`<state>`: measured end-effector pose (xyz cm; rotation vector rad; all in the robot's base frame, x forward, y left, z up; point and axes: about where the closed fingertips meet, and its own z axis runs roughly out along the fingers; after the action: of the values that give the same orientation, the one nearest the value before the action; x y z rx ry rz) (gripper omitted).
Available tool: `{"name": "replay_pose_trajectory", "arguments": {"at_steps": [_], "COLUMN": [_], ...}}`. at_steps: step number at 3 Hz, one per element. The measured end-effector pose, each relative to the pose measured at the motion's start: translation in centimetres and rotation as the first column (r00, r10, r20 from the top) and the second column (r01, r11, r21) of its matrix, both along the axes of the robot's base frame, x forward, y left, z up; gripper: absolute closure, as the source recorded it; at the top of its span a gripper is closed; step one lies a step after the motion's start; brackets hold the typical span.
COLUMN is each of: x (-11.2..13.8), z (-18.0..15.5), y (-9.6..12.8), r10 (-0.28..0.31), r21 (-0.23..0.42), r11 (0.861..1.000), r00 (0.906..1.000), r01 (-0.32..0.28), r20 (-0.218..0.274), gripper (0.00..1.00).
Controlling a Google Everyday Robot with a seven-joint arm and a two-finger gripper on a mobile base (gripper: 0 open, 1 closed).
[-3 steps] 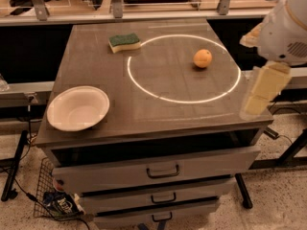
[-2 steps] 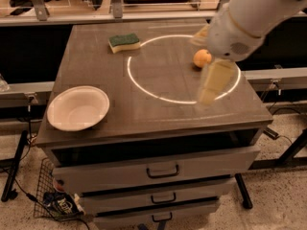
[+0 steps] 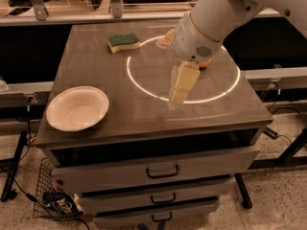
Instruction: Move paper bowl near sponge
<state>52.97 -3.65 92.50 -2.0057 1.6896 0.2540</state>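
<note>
The robot's gripper will next move to the paper bowl's far rim (image 3: 88,88), on the side toward the sponge, and close there.
The off-white paper bowl (image 3: 76,108) sits upright at the front left corner of the table (image 3: 139,121). The sponge (image 3: 123,42), dark green on top with a yellow base, lies at the back of the table, left of centre. My gripper (image 3: 176,96) hangs from the large white arm above the middle of the table, over the bright ring. It is well right of the bowl, in front and to the right of the sponge, and holds nothing that I can see.
A bright ring of light (image 3: 139,87) marks the table's right half. An orange fruit (image 3: 206,64) peeks out behind the arm. Drawers with handles (image 3: 162,171) sit below the table. A wire basket (image 3: 53,198) and cables lie on the floor at left.
The arm has swung from the table's right edge leftward to over its middle, now covering most of the orange fruit. Bowl and sponge have not moved.
</note>
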Motion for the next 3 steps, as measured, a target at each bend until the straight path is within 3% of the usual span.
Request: {"name": "replay_pose_trajectory", "arguments": {"at_steps": [1,2,3], "x": [0.7,2.6,3.2], "z": [-0.6,-3.7,-6.2], "y": [1.2,7.6,12.0], "r10": [0.035,0.195,0.315], "r21": [0.015,0.027,0.032], "r11": [0.999,0.98,0.948], "r00": [0.9994,0.9804,0.9483], "r01": [-0.035,-0.196,-0.316], "r20": [-0.005,0.024,0.041], "gripper": [0.0,0.0,0.0]}}
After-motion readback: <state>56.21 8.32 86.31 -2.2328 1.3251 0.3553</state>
